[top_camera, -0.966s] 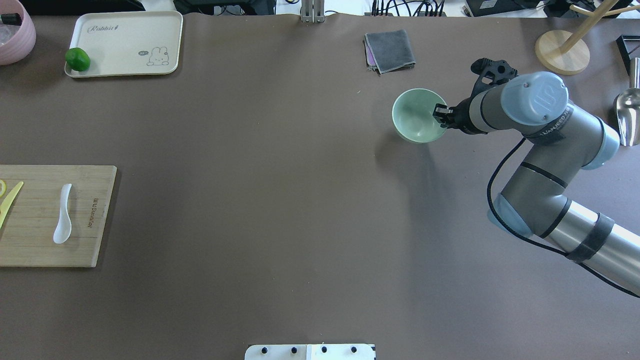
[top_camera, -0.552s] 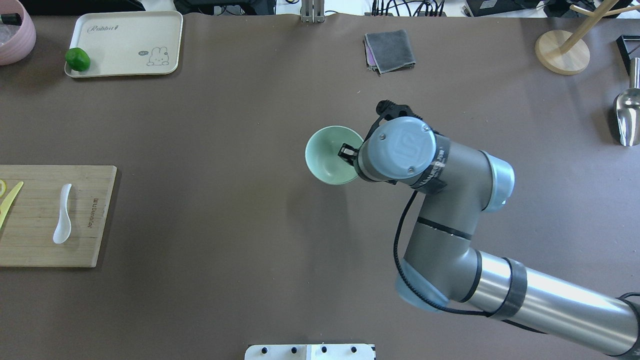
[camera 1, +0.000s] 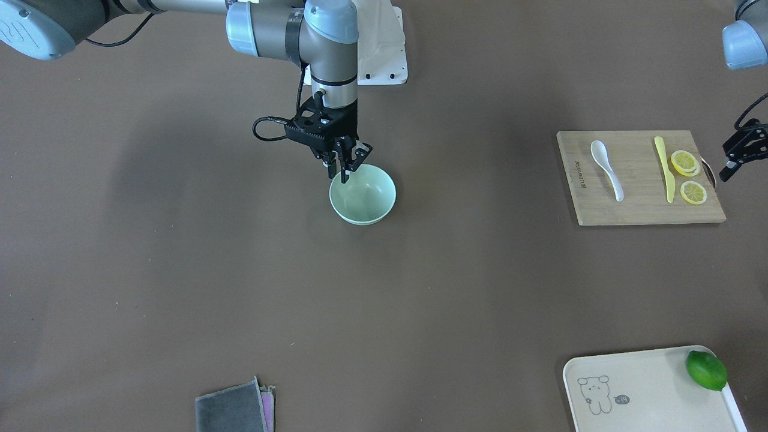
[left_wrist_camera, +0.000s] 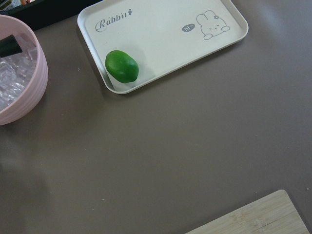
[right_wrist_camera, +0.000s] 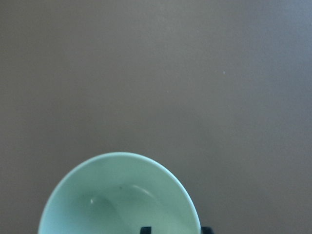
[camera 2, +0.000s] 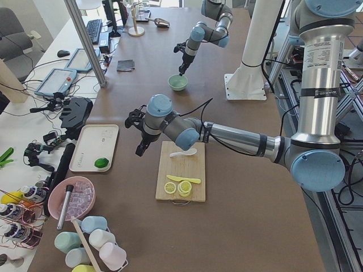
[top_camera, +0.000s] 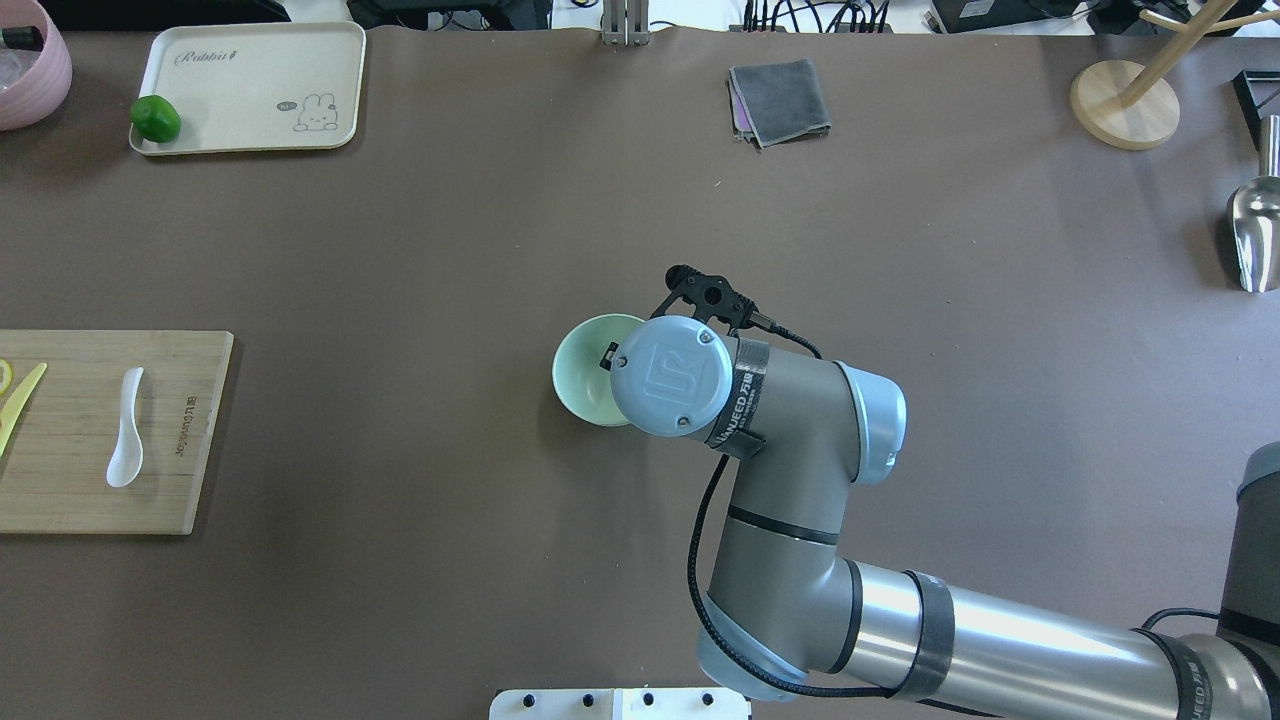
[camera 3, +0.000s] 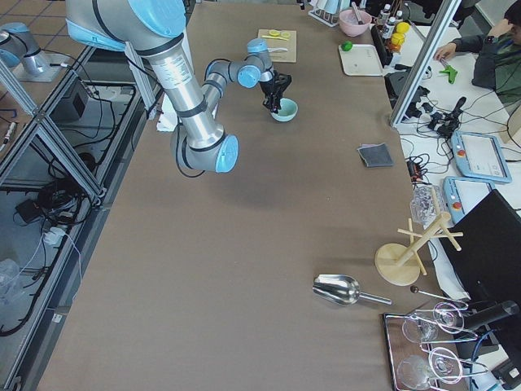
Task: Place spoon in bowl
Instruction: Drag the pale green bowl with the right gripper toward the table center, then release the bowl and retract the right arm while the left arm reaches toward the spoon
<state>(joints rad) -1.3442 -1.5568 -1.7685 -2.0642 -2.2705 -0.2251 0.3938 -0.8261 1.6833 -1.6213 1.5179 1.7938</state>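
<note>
Next, my left gripper grips the white spoon on the bamboo cutting board on the middle of the handle [camera 1: 612, 177].
The white spoon [camera 1: 606, 161] lies on a bamboo cutting board [camera 1: 636, 210] at the robot's left; it also shows in the overhead view [top_camera: 127, 430]. The mint-green bowl [camera 1: 366, 198] stands upright and empty near the table's middle [top_camera: 580, 375]. My right gripper [camera 1: 339, 177] points down at the bowl's rim on the robot's side. In the right wrist view one fingertip [right_wrist_camera: 145, 229] is inside the bowl [right_wrist_camera: 117, 195] and the other is outside, with a gap, so it is open. My left gripper [camera 1: 735, 159] hovers beside the board's outer end; I cannot tell its state.
A yellow knife [camera 1: 663, 168] and lemon slices [camera 1: 684, 162] share the board. A cream tray [top_camera: 250, 60] with a lime [top_camera: 155, 118] and a pink bowl [top_camera: 30, 70] are at the far left. A grey cloth [top_camera: 780, 100], a wooden stand [top_camera: 1125, 105] and a metal scoop [top_camera: 1255, 230] lie far right.
My right arm has moved the bowl from the far right to the table's middle, leftward and closer to the robot. The spoon has not moved.
</note>
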